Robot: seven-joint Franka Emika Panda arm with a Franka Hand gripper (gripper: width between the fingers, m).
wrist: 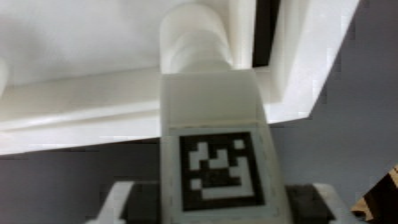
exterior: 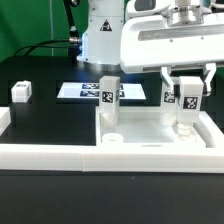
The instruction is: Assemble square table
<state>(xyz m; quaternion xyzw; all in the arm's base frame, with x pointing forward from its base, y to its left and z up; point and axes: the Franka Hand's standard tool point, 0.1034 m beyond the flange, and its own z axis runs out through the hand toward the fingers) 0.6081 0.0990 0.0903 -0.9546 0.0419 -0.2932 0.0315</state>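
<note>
The robot's gripper should release the white tagged leg upright in the slab's near corner (exterior: 187, 139) (wrist: 196, 28), across from the small white stub.
The square table's white slab (exterior: 150, 128) lies rim up at the exterior view's right, behind the low white wall. One white tagged leg (exterior: 108, 90) stands upright at the slab's far left corner. My gripper (exterior: 187, 100) is shut on a second leg (exterior: 186, 112), held upright over the slab's right side with its lower end at or just above the slab. In the wrist view this leg (wrist: 205, 110) runs out from my gripper (wrist: 219, 205) toward a rimmed corner of the slab (wrist: 311, 80). The leg's tag faces the camera. A third leg (exterior: 21, 92) sits loose on the table at far left.
The marker board (exterior: 80, 91) lies flat behind the slab. The low white border wall (exterior: 60, 155) runs along the front. The robot's base (exterior: 100, 35) stands at the back. A small white stub (exterior: 113, 138) sits in the slab's near left corner.
</note>
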